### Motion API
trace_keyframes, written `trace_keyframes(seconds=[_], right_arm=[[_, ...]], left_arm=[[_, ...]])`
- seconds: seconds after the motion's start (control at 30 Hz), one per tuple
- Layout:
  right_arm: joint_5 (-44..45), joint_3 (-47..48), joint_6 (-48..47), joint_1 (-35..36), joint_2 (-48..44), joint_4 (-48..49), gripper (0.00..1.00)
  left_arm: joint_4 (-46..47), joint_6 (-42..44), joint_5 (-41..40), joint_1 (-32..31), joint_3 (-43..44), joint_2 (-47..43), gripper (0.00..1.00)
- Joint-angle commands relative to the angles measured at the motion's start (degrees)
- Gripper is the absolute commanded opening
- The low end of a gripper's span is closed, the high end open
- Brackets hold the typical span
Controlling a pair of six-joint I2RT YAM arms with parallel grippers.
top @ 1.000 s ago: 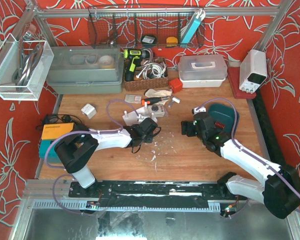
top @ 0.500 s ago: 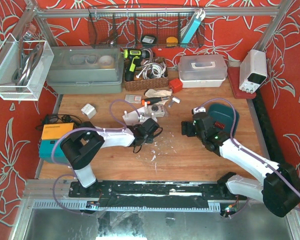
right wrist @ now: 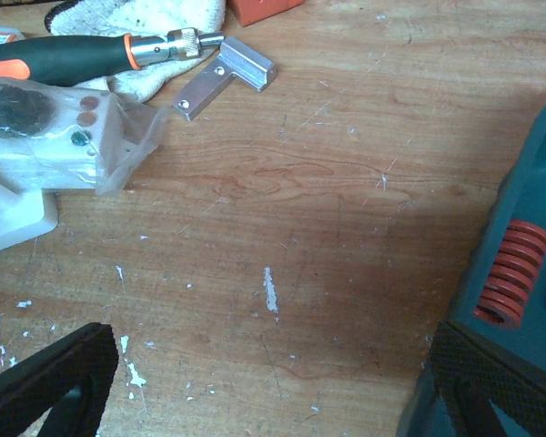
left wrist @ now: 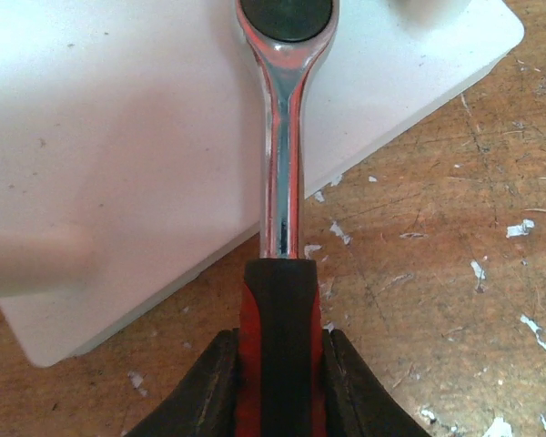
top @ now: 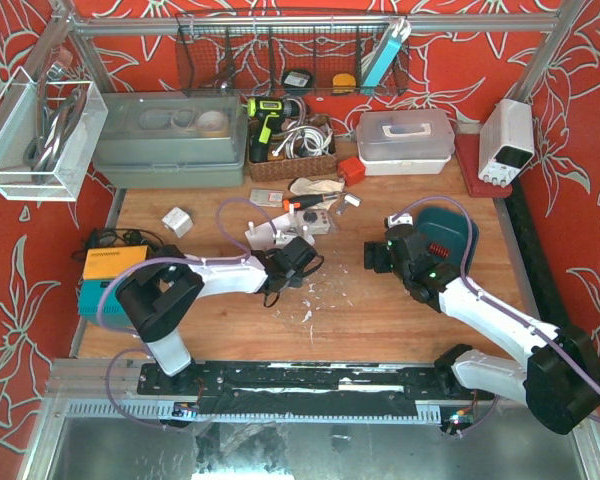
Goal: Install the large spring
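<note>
Next, I release the chrome ratchet wrench from my left gripper on bare wood (top: 217, 251) between the white cube and the white fixture.
A red coil spring (right wrist: 512, 271) lies in a teal tray (right wrist: 528, 364) at the right of the right wrist view; it also shows in the top view (top: 436, 249). My right gripper (right wrist: 264, 382) is open and empty over bare wood, left of the tray. My left gripper (left wrist: 282, 373) is shut on the red-and-black handle of a chrome ratchet wrench (left wrist: 282, 182). The wrench head sits over a white block fixture (left wrist: 118, 137). In the top view the left gripper (top: 292, 262) is next to that white fixture (top: 263, 237).
A bagged white part (right wrist: 45, 137), an orange-handled screwdriver (right wrist: 82, 55), a metal bracket (right wrist: 226, 75) and a white glove lie beyond my right gripper. Bins, a basket of tools and a clear box (top: 405, 140) line the back. An orange device (top: 113, 262) sits at left.
The left arm has shifted slightly near the white fixture with the wrench. The right arm has hardly moved.
</note>
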Motion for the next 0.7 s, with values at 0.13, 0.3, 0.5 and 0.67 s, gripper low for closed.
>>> trace_keyframes(seconds=[0.13,0.3,0.5,0.67], right_arm=[[2.19,-0.07,0.34,0.29,0.03,-0.36,0.94],[2.78,-0.35,0.34,0.28,-0.14,-0.15,0.94],[3.13,-0.28,0.26,0.31,-0.26,-0.46,0.94],[3.36,-0.37,0.19,0.29,-0.77,-0.51,0.94]], left_arm=[[-3.49,0.84,-2.74,-0.27,1.59,-7.33,0.02],[-3.09,1.84,-1.61,-0.22,0.74,-12.09,0.0],[-2.28,3.8,-3.85,-0.19,0.44,-19.17,0.0],[-2.16,6.61,-7.62,4.14,1.16,-22.64,0.0]])
